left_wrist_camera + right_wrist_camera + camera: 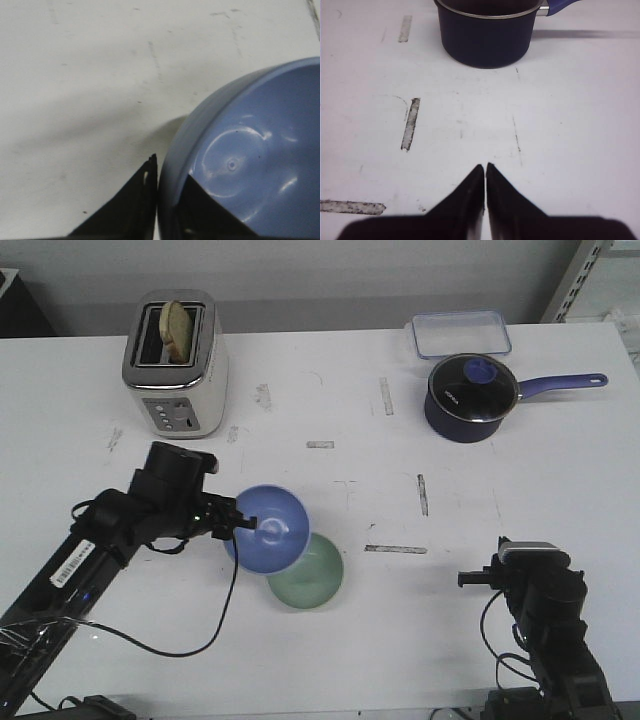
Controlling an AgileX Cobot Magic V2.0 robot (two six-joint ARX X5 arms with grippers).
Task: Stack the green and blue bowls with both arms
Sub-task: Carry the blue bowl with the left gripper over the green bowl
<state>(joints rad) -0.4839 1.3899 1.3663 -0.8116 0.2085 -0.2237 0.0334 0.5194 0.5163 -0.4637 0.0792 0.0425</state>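
Next, my left gripper lets go of the light blue bowl when it is right above the pale green bowl (308,570) on the table, so that it will drop down inside.
My left gripper (236,523) is shut on the rim of the light blue bowl (266,529) and holds it tilted, lifted over the far-left edge of the pale green bowl (310,575), which sits on the table. In the left wrist view the blue bowl (250,160) fills the right side, its rim pinched between the two black fingers (145,200); the gripper (167,175) has one finger inside and one outside. My right gripper (465,580) is shut and empty, low at the front right; in its wrist view the gripper (485,167) hangs over bare table.
A dark navy saucepan (468,398) with a long handle stands at the back right, also in the right wrist view (487,35). A clear lidded container (460,333) lies behind it. A silver toaster (177,365) with bread stands at the back left.
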